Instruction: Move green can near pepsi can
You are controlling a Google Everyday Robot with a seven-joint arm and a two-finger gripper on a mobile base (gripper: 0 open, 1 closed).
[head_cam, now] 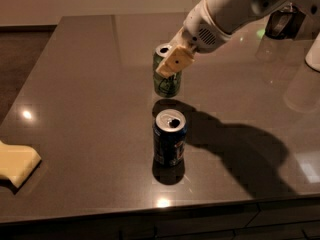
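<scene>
I will release the green can, now upright just behind the pepsi can, on the shadowed table (201,147) close beside the pepsi can.
The green can (165,82) is upright just behind the pepsi can (170,137), a short gap apart, near the middle of the dark table (90,84). It hangs just above the table. My gripper (172,64) is shut on the green can's upper part, its tan finger pad (175,62) across the can's front. The white arm comes in from the upper right. The pepsi can stands upright with its silver top open, closer to the front edge.
A pale yellow sponge (15,164) lies at the table's left front edge. The table's front edge runs just below the pepsi can. A dark object (282,21) sits at the far right behind the arm.
</scene>
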